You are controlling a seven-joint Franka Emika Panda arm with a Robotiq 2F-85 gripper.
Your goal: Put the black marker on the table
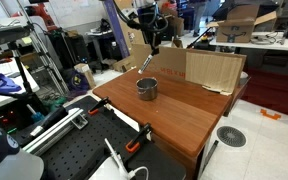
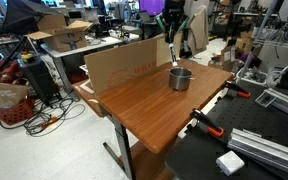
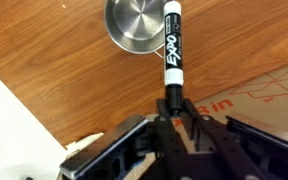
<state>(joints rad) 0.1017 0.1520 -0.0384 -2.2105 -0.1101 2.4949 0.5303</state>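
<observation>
My gripper needs to let go of the black marker on the bare tabletop (image 1: 134, 84) (image 3: 197, 9) next to the small metal cup.
The black marker (image 3: 173, 50), labelled EXPO with a white end, is held by its cap end in my gripper (image 3: 171, 100), which is shut on it. It hangs in the air above the reddish-brown table (image 3: 74, 90), next to the small metal cup (image 3: 136, 25). In both exterior views my gripper (image 1: 150, 42) (image 2: 171, 38) is high above the table (image 1: 174, 110) (image 2: 154, 110), with the marker (image 1: 145, 59) (image 2: 174, 56) pointing down toward the cup (image 1: 147, 89) (image 2: 180, 78).
A cardboard sheet (image 1: 199, 68) (image 2: 124, 62) stands along the table's far edge. Orange clamps (image 1: 137, 140) (image 2: 206, 125) sit on the edge of a black perforated board (image 1: 74, 155) (image 2: 254, 150) beside the table. Cluttered desks and gear surround the table.
</observation>
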